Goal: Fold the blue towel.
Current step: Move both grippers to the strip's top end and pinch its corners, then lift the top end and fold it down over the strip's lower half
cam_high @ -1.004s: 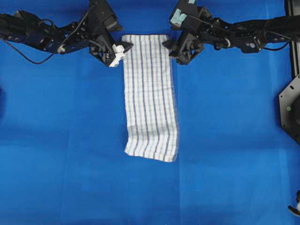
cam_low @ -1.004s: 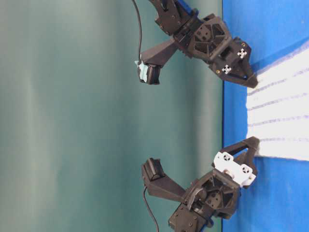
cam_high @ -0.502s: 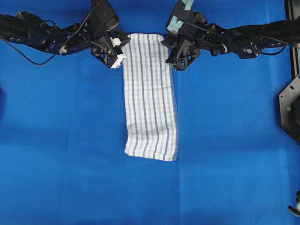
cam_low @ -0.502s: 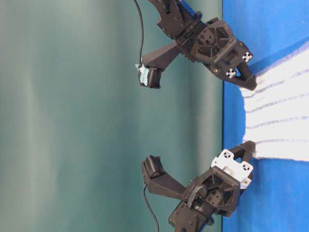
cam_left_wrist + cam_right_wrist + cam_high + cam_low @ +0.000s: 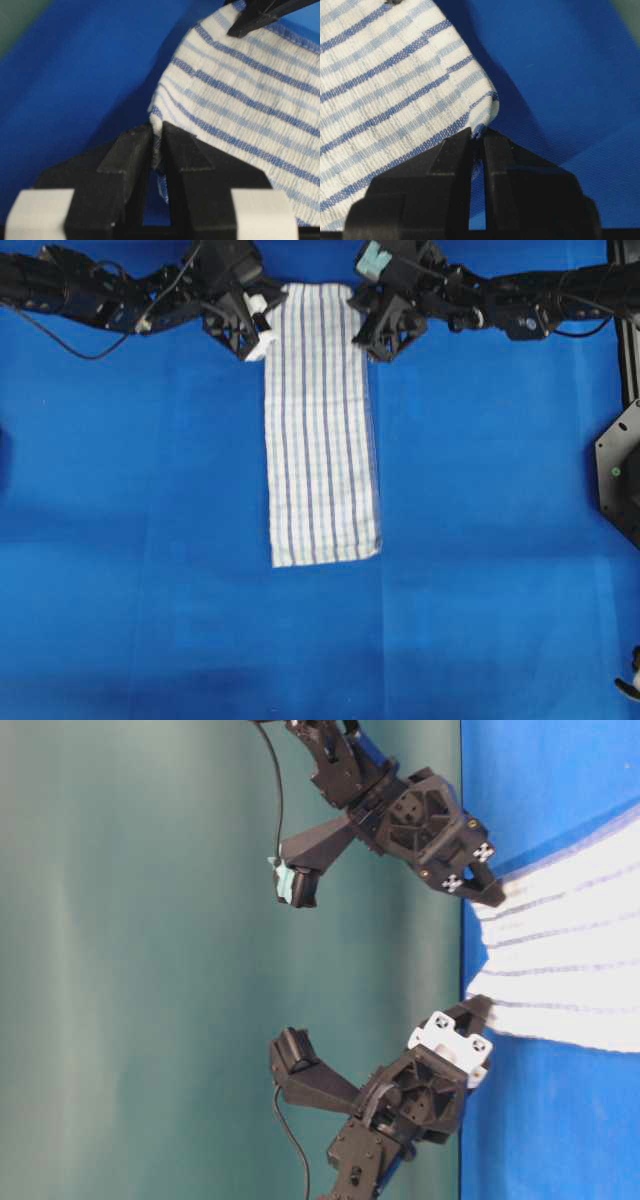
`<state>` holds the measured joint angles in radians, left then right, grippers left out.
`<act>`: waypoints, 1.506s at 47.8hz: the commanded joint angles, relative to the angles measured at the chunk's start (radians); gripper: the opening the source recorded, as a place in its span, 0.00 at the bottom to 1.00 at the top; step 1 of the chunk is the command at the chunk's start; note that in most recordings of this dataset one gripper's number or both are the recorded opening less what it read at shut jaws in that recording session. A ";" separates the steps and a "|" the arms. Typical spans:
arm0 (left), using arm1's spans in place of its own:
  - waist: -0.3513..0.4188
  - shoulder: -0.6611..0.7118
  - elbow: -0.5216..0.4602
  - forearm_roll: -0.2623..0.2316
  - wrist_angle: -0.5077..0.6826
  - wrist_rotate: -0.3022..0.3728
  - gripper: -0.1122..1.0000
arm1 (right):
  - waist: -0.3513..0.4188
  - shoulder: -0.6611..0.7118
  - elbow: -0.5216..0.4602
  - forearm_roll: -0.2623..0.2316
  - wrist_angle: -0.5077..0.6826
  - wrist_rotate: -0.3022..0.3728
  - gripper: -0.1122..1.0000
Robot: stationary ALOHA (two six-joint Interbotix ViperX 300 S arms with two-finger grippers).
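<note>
The blue towel's corner that my left gripper holds, now at the far end, will be let go by that gripper on the near-end corner (image 5: 281, 553) along the same long edge.
The blue towel (image 5: 320, 430), white with thin blue stripes, lies as a long narrow strip down the middle of the blue sheet. Its far end is lifted off the surface (image 5: 560, 970). My left gripper (image 5: 264, 328) is shut on the towel's far left corner (image 5: 157, 125). My right gripper (image 5: 362, 330) is shut on the far right corner (image 5: 482, 120). Both wrist views show cloth pinched between closed jaws. The towel's near end (image 5: 325, 552) rests flat on the sheet.
The blue sheet (image 5: 150, 540) covers the whole table. A black mount (image 5: 620, 475) stands at the right edge. A green backdrop (image 5: 150, 960) lies beyond the table's far edge.
Both grippers closed on the towel's far corners and moved toward the far edge, lifting that end. The towel was pulled straight and its near end slid away from the front.
</note>
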<state>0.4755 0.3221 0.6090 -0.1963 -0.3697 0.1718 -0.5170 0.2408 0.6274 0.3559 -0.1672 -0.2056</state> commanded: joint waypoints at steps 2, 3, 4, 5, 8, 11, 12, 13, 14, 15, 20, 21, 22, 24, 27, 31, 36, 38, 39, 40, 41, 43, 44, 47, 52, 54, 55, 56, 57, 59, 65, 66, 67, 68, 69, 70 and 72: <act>0.003 -0.028 -0.026 0.003 0.008 0.021 0.16 | -0.005 -0.035 -0.023 -0.003 -0.003 -0.003 0.16; 0.003 -0.031 -0.028 0.003 0.008 0.021 0.16 | -0.005 -0.040 -0.023 -0.003 -0.003 -0.003 0.16; 0.003 -0.032 -0.028 0.003 0.009 0.023 0.16 | -0.005 -0.044 -0.023 -0.002 -0.003 -0.003 0.16; 0.003 -0.034 -0.028 0.003 0.011 0.025 0.16 | -0.005 -0.049 -0.023 -0.003 -0.002 -0.003 0.16; 0.003 -0.048 -0.025 0.003 0.018 0.032 0.16 | -0.005 -0.069 -0.017 -0.003 0.002 -0.003 0.16; 0.000 -0.074 -0.020 0.003 0.026 0.034 0.16 | -0.005 -0.094 -0.006 -0.003 0.009 -0.002 0.16; -0.002 -0.083 -0.017 0.003 0.029 0.034 0.16 | -0.005 -0.103 -0.003 -0.002 0.012 -0.002 0.16; -0.003 -0.094 -0.014 0.003 0.032 0.035 0.16 | -0.003 -0.112 0.003 -0.003 0.017 -0.002 0.16; -0.005 -0.104 -0.011 0.003 0.037 0.035 0.16 | -0.003 -0.127 0.009 -0.003 0.023 -0.002 0.16; -0.009 -0.114 -0.008 0.003 0.040 0.037 0.16 | -0.002 -0.138 0.014 -0.003 0.028 -0.002 0.16; -0.035 -0.172 0.014 0.002 0.055 0.038 0.16 | 0.009 -0.199 0.048 -0.002 0.049 0.000 0.16; -0.041 -0.183 0.018 0.003 0.057 0.038 0.16 | 0.014 -0.212 0.055 -0.003 0.054 0.000 0.16; -0.048 -0.192 0.025 0.003 0.058 0.037 0.16 | 0.017 -0.224 0.063 -0.002 0.058 0.002 0.16; -0.067 -0.215 0.038 0.003 0.061 0.034 0.16 | 0.028 -0.250 0.078 -0.003 0.063 0.002 0.16; -0.092 -0.244 0.057 0.003 0.066 0.023 0.16 | 0.051 -0.298 0.107 -0.003 0.072 0.005 0.16; -0.137 -0.293 0.089 0.003 0.066 0.003 0.16 | 0.081 -0.353 0.144 -0.003 0.078 0.011 0.16; -0.190 -0.351 0.130 0.003 0.066 -0.014 0.16 | 0.130 -0.422 0.195 0.000 0.080 0.012 0.16; -0.212 -0.377 0.146 0.003 0.066 -0.020 0.16 | 0.150 -0.445 0.210 0.002 0.080 0.014 0.16; -0.224 -0.388 0.153 0.003 0.066 -0.020 0.16 | 0.161 -0.456 0.218 0.000 0.080 0.014 0.16; -0.242 -0.407 0.163 0.003 0.066 -0.021 0.16 | 0.172 -0.466 0.225 0.002 0.080 0.014 0.16; -0.255 -0.416 0.169 0.003 0.066 -0.023 0.16 | 0.179 -0.476 0.230 0.002 0.080 0.014 0.16; -0.278 -0.434 0.181 0.002 0.066 -0.025 0.16 | 0.204 -0.500 0.247 0.002 0.080 0.014 0.16; -0.290 -0.440 0.186 0.003 0.066 -0.025 0.16 | 0.213 -0.509 0.253 0.002 0.080 0.014 0.16; -0.331 -0.462 0.199 0.000 0.066 -0.026 0.16 | 0.247 -0.535 0.265 0.003 0.080 0.015 0.16; -0.387 -0.471 0.213 -0.003 0.066 -0.029 0.16 | 0.301 -0.569 0.282 0.008 0.081 0.015 0.16; -0.414 -0.471 0.213 -0.003 0.066 -0.043 0.16 | 0.322 -0.578 0.288 0.012 0.081 0.015 0.16; -0.425 -0.469 0.213 -0.003 0.066 -0.051 0.16 | 0.336 -0.581 0.293 0.014 0.081 0.015 0.16; -0.436 -0.469 0.213 -0.003 0.066 -0.058 0.16 | 0.348 -0.586 0.295 0.018 0.081 0.015 0.16; -0.446 -0.468 0.212 -0.003 0.066 -0.066 0.16 | 0.360 -0.589 0.298 0.021 0.081 0.015 0.16; -0.466 -0.463 0.210 -0.003 0.066 -0.080 0.16 | 0.390 -0.591 0.304 0.034 0.083 0.015 0.16; -0.523 -0.453 0.210 -0.003 0.061 -0.120 0.16 | 0.462 -0.580 0.307 0.077 0.094 0.015 0.16; -0.534 -0.449 0.210 -0.003 0.060 -0.126 0.16 | 0.477 -0.574 0.305 0.084 0.094 0.015 0.16; -0.541 -0.446 0.210 -0.003 0.060 -0.133 0.16 | 0.488 -0.569 0.307 0.091 0.094 0.015 0.16; -0.551 -0.442 0.209 -0.003 0.057 -0.141 0.16 | 0.499 -0.563 0.307 0.097 0.094 0.015 0.16; -0.557 -0.436 0.209 -0.002 0.055 -0.147 0.16 | 0.509 -0.555 0.307 0.103 0.092 0.015 0.16; -0.566 -0.430 0.209 -0.002 0.052 -0.153 0.16 | 0.517 -0.546 0.308 0.109 0.089 0.015 0.16; -0.580 -0.410 0.207 -0.003 0.043 -0.164 0.16 | 0.532 -0.528 0.307 0.124 0.086 0.015 0.16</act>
<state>-0.0752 -0.0997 0.8268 -0.1979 -0.3099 0.0199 -0.0061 -0.3037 0.9403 0.4571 -0.0752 -0.1917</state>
